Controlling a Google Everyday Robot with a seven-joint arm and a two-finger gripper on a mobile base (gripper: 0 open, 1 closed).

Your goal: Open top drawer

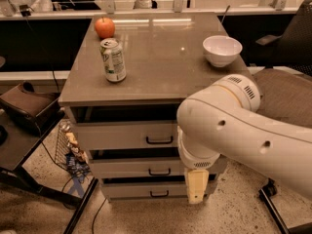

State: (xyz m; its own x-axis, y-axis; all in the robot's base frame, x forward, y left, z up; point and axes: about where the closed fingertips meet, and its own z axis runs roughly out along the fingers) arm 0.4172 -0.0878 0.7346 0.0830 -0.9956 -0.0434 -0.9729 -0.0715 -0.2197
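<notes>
My gripper should grip the black bar handle (167, 141) of the top drawer, toward the handle's end nearest my white arm.
The top drawer (122, 135) is the widest light grey front under the cabinet top, with a thin black bar handle (159, 141). Its front sits flush with the two lower drawers (131, 167), and a dark gap shows above it. My white arm (229, 126) reaches in from the right and covers the right part of all three fronts. My gripper (197, 186), cream-coloured, hangs below the arm in front of the lowest drawer's right end, lower and to the right of the top handle. It holds nothing that I can see.
On the cabinet top (161, 67) stand an apple (104, 27), a silver drink can (113, 60) and a white bowl (222, 50). A chair (287, 91) is close on the right. A wire basket (68, 147) and a black stand (29, 116) are on the left.
</notes>
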